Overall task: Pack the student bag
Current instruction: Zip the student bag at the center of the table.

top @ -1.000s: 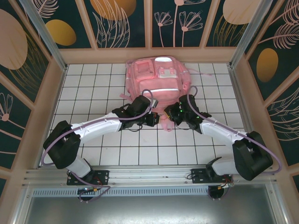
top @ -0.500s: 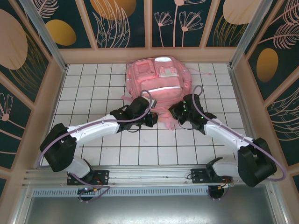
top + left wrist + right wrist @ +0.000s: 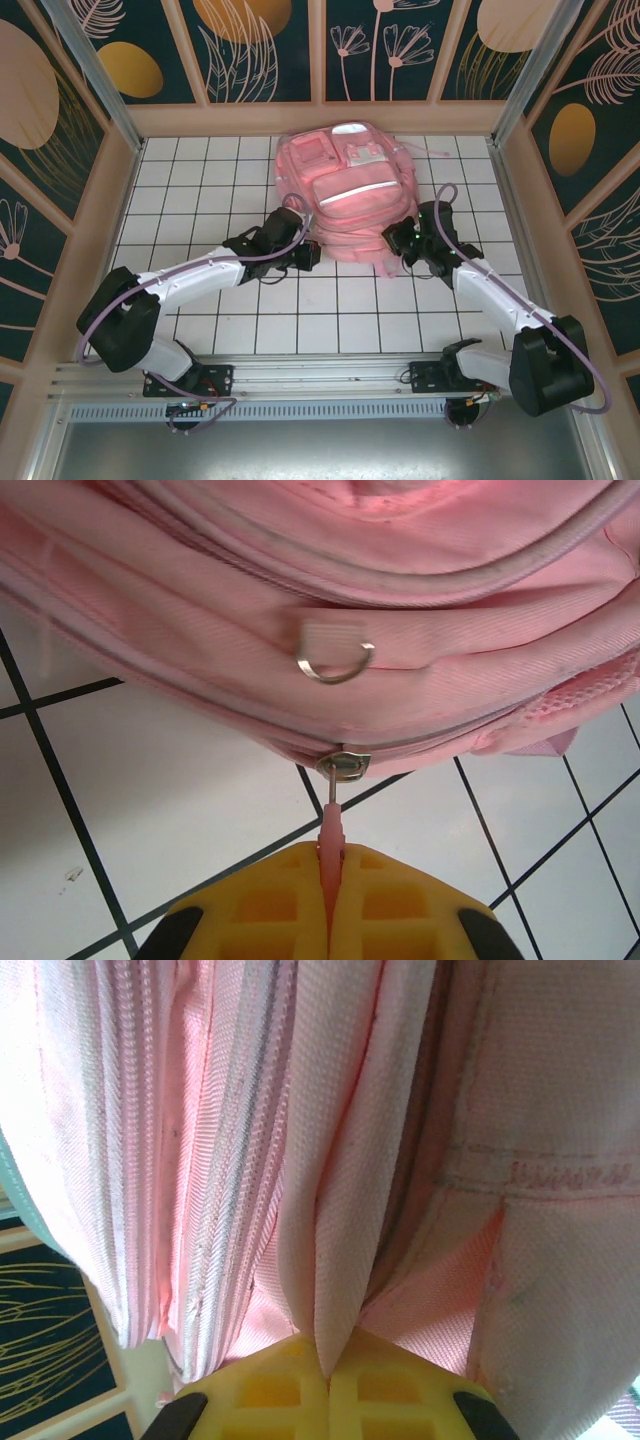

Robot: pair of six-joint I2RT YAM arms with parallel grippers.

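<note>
My right gripper should take the zipper's edge [image 3: 418, 1110] beside the fold of the bag's fabric it is pinching, before my left gripper pulls the zipper pull.
The student bag [image 3: 345, 185] is a big pink backpack with white trim on its front pockets, lying at the back middle of the tiled table. At its near left corner, my left gripper [image 3: 312, 255] is shut on the pink zipper pull [image 3: 331, 845], which hangs from a metal slider [image 3: 344, 765] on the bag's lower seam [image 3: 300, 650]. My right gripper [image 3: 392, 240] is shut on a fold of pink bag fabric [image 3: 335, 1260] at the near right corner. The right wrist view looks close up at ribbed pink cloth and a zipper line [image 3: 215, 1160].
A metal D-ring [image 3: 335, 660] hangs on the bag just above the slider. White tiled table [image 3: 200, 190] lies bare left of the bag and in front of it. Wooden walls [image 3: 110, 200] close in the table on three sides.
Both grippers have moved apart, the left one leftward and the right one rightward. The bag's near edge is now spread wider and flatter between them.
</note>
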